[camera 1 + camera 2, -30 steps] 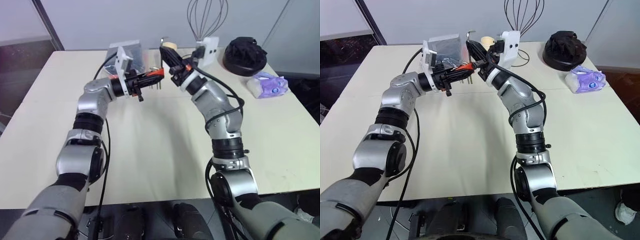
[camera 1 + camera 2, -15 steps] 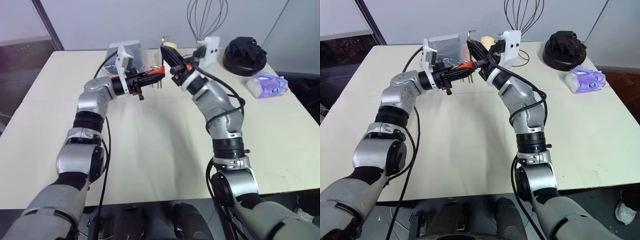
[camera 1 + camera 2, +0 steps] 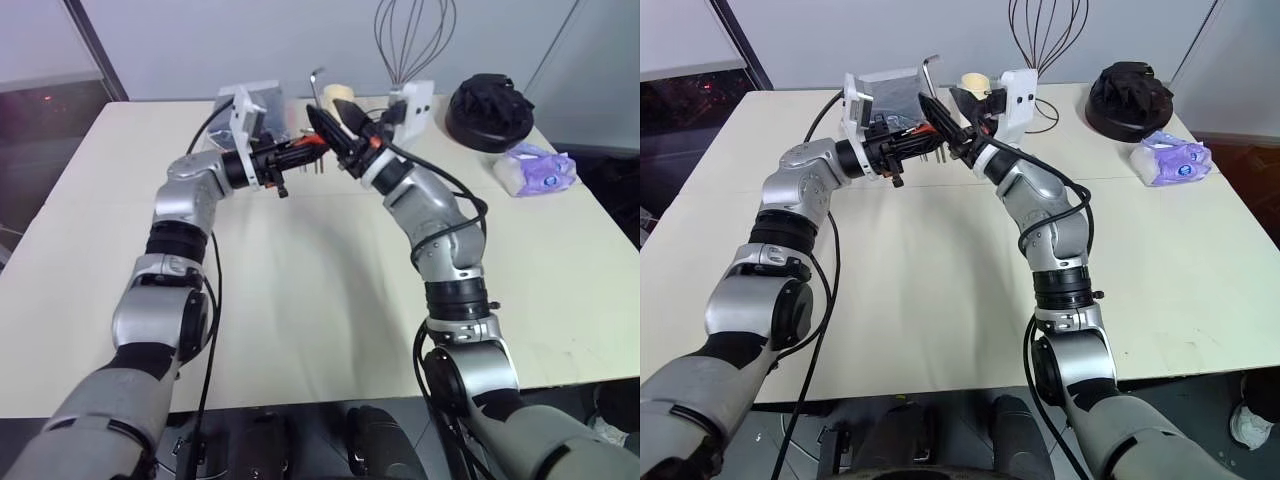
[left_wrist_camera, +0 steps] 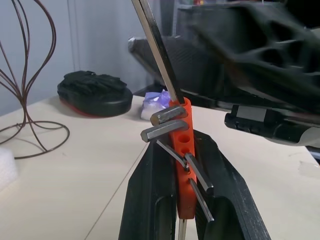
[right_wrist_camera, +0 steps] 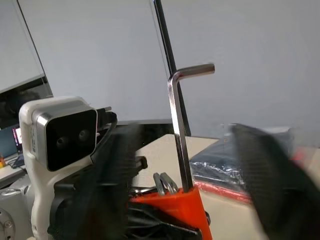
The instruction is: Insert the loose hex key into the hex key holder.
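I should grip the key below its bend (image 5: 174, 94) with my right gripper and push it down, because the loose hex key's long leg sits too shallow in the holder.
The orange-red hex key holder (image 4: 181, 165) hangs above the table's far side, and my left gripper (image 3: 305, 150) is shut on it, one black finger (image 4: 150, 200) on each side. Several short grey keys stick out of the block. The loose hex key (image 5: 177, 130) stands upright with its long leg in the holder's top end and its short bent end uppermost. It also appears as a thin rod (image 3: 314, 85) in the head views. My right gripper (image 3: 937, 95) is open, its fingers (image 5: 110, 175) spread on both sides of the key and apart from it.
A wire whisk (image 3: 410, 40), a black lidded item (image 3: 487, 108) and a purple packet (image 3: 540, 168) sit at the table's far right. A silvery pouch (image 3: 262, 105) and a tape roll (image 3: 338, 92) lie just behind the grippers. The cream table (image 3: 300, 290) stretches toward me.
My right gripper has opened and let go of the loose hex key, which stays standing in the holder. Neither hand has shifted.
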Robot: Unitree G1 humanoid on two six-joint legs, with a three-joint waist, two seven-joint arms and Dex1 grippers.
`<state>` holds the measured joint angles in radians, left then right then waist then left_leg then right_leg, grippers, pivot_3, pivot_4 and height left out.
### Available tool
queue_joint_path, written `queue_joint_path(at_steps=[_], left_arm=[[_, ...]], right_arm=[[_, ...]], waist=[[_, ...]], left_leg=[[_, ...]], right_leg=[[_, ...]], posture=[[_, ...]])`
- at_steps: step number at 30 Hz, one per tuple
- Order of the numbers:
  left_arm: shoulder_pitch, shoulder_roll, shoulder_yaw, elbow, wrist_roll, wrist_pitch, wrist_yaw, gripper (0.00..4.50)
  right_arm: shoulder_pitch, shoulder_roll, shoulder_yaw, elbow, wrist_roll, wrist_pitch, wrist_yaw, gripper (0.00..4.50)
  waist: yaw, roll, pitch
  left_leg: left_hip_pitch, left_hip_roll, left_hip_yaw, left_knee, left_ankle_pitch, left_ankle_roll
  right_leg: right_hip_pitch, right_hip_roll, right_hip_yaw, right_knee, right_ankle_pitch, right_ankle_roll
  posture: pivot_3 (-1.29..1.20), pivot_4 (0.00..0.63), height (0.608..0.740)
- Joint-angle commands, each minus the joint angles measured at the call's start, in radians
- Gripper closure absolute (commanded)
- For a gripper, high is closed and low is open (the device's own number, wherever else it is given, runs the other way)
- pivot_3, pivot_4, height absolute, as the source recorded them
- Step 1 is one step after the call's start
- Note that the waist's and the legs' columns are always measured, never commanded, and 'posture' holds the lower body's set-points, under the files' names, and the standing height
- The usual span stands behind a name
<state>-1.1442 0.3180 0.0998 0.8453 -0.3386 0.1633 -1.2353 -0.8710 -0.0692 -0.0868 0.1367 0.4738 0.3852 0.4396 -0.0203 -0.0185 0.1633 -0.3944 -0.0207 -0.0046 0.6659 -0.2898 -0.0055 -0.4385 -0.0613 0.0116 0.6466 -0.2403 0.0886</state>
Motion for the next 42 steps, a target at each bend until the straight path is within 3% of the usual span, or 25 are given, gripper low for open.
queue_joint_path(at_steps=[1,24,27,34,42], left_arm=[[-0.034,0.014,0.020,-0.017,-0.012,-0.022,-0.001,4.50],[0.010,0.026,-0.026,-0.051,0.026,-0.042,-0.036,4.50],[0.013,0.026,-0.026,-0.055,0.026,-0.041,-0.034,4.50],[0.010,0.026,-0.021,-0.050,0.024,-0.043,-0.027,4.50],[-0.003,0.025,-0.002,-0.036,0.013,-0.039,-0.007,4.50]], right_arm=[[-0.008,-0.006,-0.003,-0.036,-0.001,-0.020,0.002,0.02],[-0.045,0.001,0.007,-0.004,0.004,0.008,-0.003,0.02],[-0.047,0.002,0.007,-0.002,0.006,0.016,-0.002,0.86],[-0.047,-0.003,0.008,0.000,0.001,0.035,-0.007,4.47],[-0.052,-0.003,-0.001,0.002,0.000,0.031,-0.012,4.47]], waist=[[0.000,0.000,0.000],[0.000,0.000,0.000],[0.000,0.000,0.000],[0.000,0.000,0.000],[0.000,0.000,0.000]], left_leg=[[0.000,0.000,0.000,0.000,0.000,0.000],[0.000,0.000,0.000,0.000,0.000,0.000],[0.000,0.000,0.000,0.000,0.000,0.000],[0.000,0.000,0.000,0.000,0.000,0.000],[0.000,0.000,0.000,0.000,0.000,0.000]], right_leg=[[0.000,0.000,0.000,0.000,0.000,0.000],[0.000,0.000,0.000,0.000,0.000,0.000],[0.000,0.000,0.000,0.000,0.000,0.000],[0.000,0.000,0.000,0.000,0.000,0.000],[0.000,0.000,0.000,0.000,0.000,0.000]], posture=[[0.00,0.150,0.740],[0.00,0.150,0.740],[0.00,0.150,0.740],[0.00,0.150,0.740],[0.00,0.150,0.740]])
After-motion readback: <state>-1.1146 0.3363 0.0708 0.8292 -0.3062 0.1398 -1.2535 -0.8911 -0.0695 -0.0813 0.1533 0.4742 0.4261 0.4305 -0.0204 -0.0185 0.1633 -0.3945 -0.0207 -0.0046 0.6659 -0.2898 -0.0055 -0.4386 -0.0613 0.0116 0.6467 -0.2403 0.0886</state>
